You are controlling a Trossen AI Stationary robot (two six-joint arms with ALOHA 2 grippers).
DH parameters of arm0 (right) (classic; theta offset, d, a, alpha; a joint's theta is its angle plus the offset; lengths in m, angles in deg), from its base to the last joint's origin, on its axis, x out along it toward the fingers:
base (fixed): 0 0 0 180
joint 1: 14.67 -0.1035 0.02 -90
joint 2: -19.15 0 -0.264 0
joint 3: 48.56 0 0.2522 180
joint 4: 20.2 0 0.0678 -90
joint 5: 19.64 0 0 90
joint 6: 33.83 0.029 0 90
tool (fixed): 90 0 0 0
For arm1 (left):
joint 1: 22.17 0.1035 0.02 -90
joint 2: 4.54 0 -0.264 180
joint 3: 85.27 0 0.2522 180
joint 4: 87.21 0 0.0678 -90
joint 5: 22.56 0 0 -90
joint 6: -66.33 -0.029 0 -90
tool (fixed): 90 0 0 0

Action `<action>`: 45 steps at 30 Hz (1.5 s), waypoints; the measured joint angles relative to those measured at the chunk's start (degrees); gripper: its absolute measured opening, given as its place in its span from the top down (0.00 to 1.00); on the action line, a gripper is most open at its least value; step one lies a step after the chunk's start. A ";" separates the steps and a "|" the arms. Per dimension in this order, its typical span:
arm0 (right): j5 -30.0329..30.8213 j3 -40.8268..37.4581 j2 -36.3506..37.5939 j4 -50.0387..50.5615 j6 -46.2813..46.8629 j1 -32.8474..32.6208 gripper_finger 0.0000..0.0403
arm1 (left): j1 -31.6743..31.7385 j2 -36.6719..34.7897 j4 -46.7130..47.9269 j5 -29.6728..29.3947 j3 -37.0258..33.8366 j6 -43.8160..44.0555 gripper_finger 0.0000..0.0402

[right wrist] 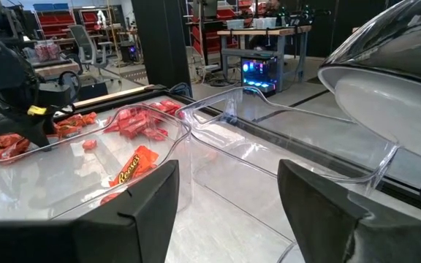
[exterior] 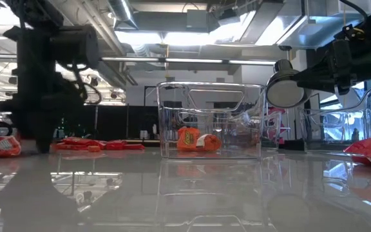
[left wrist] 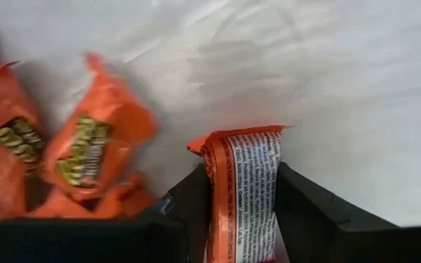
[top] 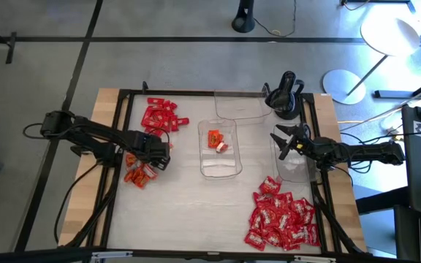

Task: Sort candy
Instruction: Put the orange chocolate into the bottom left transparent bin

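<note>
The orange candy in my left gripper, still down at the orange heap, will be let go in the clear middle tray, at a spot just nearer than the orange candies [top: 210,155] that are there.
Orange candy [top: 140,175] lies in a small heap at the table's left, plain red candy [top: 158,115] is heaped farther back, and red candy with white marks [top: 283,219] is heaped at the near right. My left gripper [top: 156,158] points down over the orange heap, shut on one orange candy [left wrist: 243,190]. More loose orange candies [left wrist: 86,150] lie beside it. A clear middle tray [top: 219,169] holds two orange candies [top: 216,140]. My right gripper [top: 283,140] waits open and level above a clear tray [top: 292,169] at the right. My left gripper pinches one orange candy by its two long side edges [left wrist: 218,197] between the two fingers [left wrist: 298,208], coming from above and pointing down. The candy's printed back faces the wrist camera, and its crimped end [left wrist: 236,135] sticks out past the fingertips. Whether it is off the table I cannot tell.
A third clear tray [top: 240,107] stands at the far middle. A black frame [top: 120,131] borders the white work surface. A dark stand [top: 283,95] rises at the far right. Bare surface lies between the trays and the near edge.
</note>
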 joint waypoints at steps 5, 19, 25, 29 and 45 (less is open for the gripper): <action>-0.02 0.00 0.00 0.00 -0.02 -0.01 0.43 | 0.00 -1.77 -0.46 -0.70 4.82 -1.87 0.68; -0.02 0.00 -0.01 0.00 -0.02 0.01 0.43 | 0.04 -0.86 -41.31 -7.06 11.68 -22.82 0.68; -0.17 0.00 -0.02 0.00 -0.02 -0.02 0.43 | 0.12 4.25 -60.27 -7.15 11.70 -34.46 0.68; -0.17 0.00 -0.01 0.00 -0.03 0.01 0.43 | 1.06 8.85 -68.01 -7.12 11.70 -37.35 0.68; -0.17 0.04 0.00 0.20 -1.52 0.01 0.43 | 7.19 19.04 -72.03 -4.46 11.70 -34.44 0.46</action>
